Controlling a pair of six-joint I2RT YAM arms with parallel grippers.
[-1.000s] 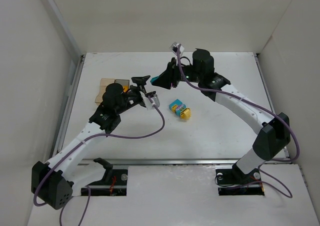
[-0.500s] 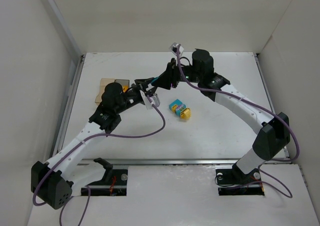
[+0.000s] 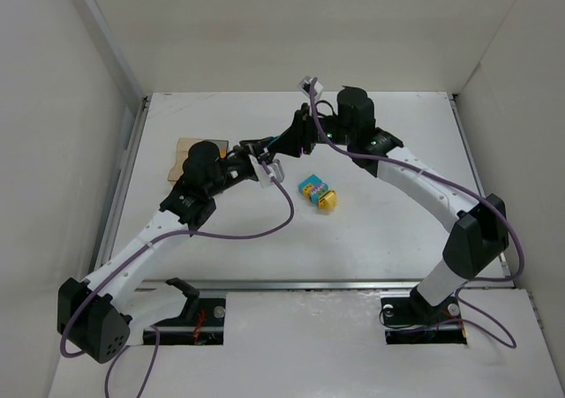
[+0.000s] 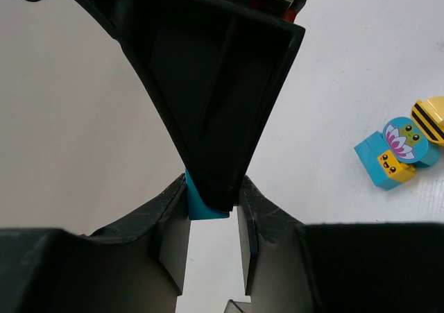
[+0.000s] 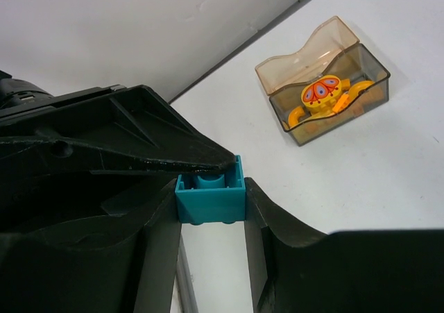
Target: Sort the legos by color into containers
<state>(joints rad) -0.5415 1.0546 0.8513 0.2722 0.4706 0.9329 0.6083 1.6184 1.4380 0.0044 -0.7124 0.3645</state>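
Note:
I will use my left gripper to release the cyan brick, now held above the table, on the bare bottom of the tan container (image 3: 190, 171), close to the middle of that container.
My right gripper (image 5: 210, 188) is shut on a cyan brick (image 5: 210, 203) and holds it above the table. My left gripper (image 4: 213, 188) meets it from the left in the top view (image 3: 263, 146), its pads against the same brick (image 4: 201, 203) across its other faces. One right finger crosses in front in the left wrist view. The two joined containers (image 5: 322, 84) stand on the table; the smoky one holds several orange pieces (image 5: 320, 99), and the tan one looks empty. A stack of cyan and yellow bricks (image 3: 318, 192) lies mid-table and also shows in the left wrist view (image 4: 399, 150).
In the top view the left arm hides most of the containers, leaving a tan corner (image 3: 185, 146). White walls close in the table (image 3: 397, 230) on three sides, with a metal rail (image 3: 124, 177) along the left edge.
My left gripper has moved right to the right gripper and narrowed its jaws onto the cyan brick. The right arm has barely moved.

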